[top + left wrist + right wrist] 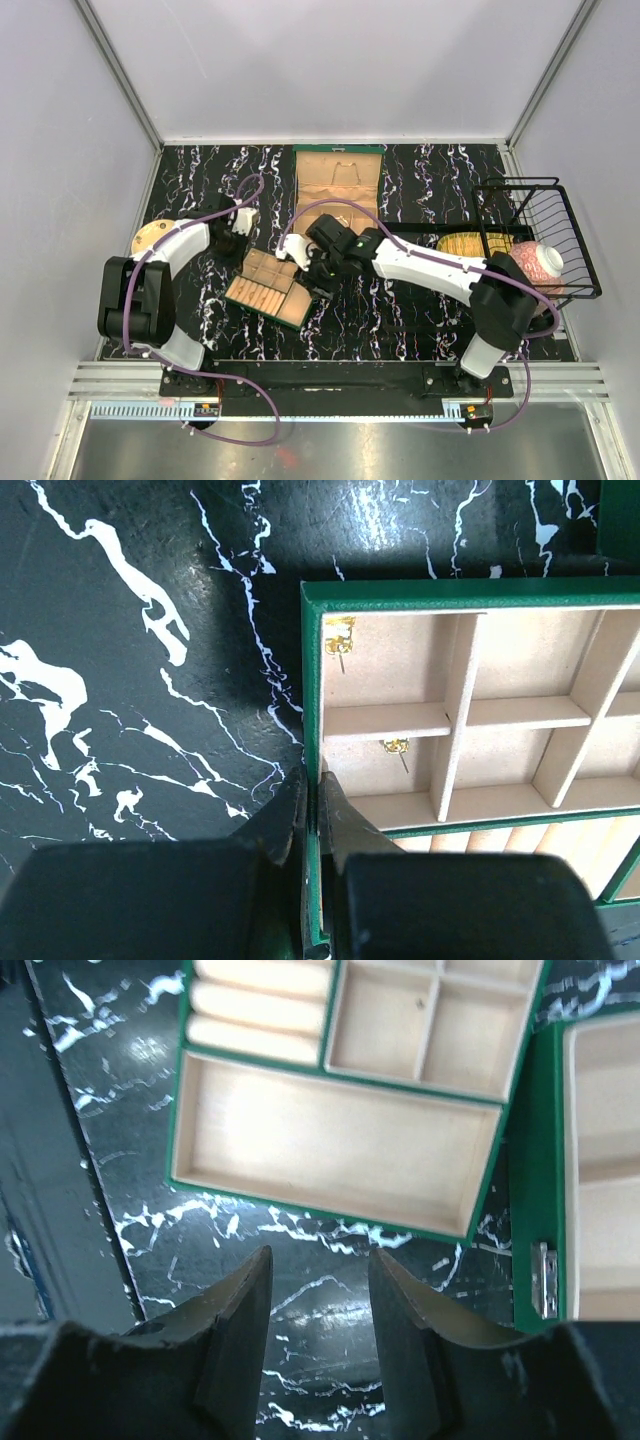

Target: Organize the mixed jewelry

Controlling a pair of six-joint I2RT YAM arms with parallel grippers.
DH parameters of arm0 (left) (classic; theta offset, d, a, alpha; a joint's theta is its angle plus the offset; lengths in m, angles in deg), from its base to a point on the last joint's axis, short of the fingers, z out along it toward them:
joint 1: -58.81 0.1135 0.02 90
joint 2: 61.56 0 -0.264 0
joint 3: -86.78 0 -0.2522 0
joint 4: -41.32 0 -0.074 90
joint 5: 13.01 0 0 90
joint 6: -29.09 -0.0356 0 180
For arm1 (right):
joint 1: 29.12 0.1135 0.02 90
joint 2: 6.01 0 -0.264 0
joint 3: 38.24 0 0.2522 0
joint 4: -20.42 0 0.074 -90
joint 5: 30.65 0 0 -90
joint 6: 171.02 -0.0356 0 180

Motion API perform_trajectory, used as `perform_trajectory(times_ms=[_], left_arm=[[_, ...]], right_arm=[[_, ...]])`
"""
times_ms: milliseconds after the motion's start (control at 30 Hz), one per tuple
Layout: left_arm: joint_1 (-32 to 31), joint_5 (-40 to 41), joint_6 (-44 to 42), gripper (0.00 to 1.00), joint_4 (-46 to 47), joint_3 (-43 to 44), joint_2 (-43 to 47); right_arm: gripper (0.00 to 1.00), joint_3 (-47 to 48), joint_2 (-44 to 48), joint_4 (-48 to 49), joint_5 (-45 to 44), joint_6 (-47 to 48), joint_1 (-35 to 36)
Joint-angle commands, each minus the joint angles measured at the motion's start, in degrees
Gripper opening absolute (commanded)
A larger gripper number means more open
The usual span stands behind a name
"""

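Note:
The robot's right gripper should close on the near green rim (285, 323) (175, 1100) of the tan tray with compartments, at the short end of the large compartment next to the padded rolls.
The tan compartmented tray (268, 288) with a green rim lies in the middle of the black marbled table. My left gripper (312, 780) is shut on the tray's green side wall (312, 690), one finger inside and one outside; it also shows in the top view (244, 235). Two small gold-toned pieces lie in the tray: one (340, 640) in a corner compartment and one (397, 746) in the compartment beside it. My right gripper (320, 1265) is open and empty over bare table, just short of the tray's large compartment (330, 1150); in the top view it (318, 268) is at the tray's right side. Other jewelry is in the open green box.
The open green box (338, 178) stands at the back centre, its edge and metal latch (545, 1280) at the right of the right wrist view. A yellow woven mat (470, 243), a black wire basket (540, 235) and a pink-and-white bowl (538, 262) are at the right. A round wooden disc (152, 237) is at the left.

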Motion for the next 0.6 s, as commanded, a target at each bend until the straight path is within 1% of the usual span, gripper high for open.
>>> perform_trajectory(times_ms=[0,133,300,333,367,467,567], left_arm=[[-0.3,-3.0,2.0,0.00,-0.4,2.3,1.2],[-1.2,-2.3,2.3,0.00,-0.4,2.5,0.2],[-1.5,-2.0,2.8,0.00,-0.3,2.6,-0.7],[-1.6,-1.9,2.8,0.01,-0.3,2.8,-0.8],[-1.7,-2.0,2.7,0.06,-0.3,2.8,-1.2],[-1.8,-2.0,2.7,0.11,-0.3,2.9,-1.6],[-2.0,-2.0,2.7,0.13,-0.3,3.0,-1.8]], right_arm=[[0.50,5.8,-2.1,-2.1,2.0,-0.4,3.5],[0.50,8.3,-4.2,-2.7,2.2,-1.3,5.2],[0.50,8.9,-7.1,-2.3,3.1,-3.3,6.5],[0.49,8.8,-7.3,-2.0,3.0,-4.0,7.1],[0.50,8.5,-7.7,-1.7,2.9,-4.3,7.4],[0.50,7.7,-7.5,-0.3,2.2,-5.2,8.2],[0.50,7.3,-7.3,1.1,1.5,-5.7,9.0]])
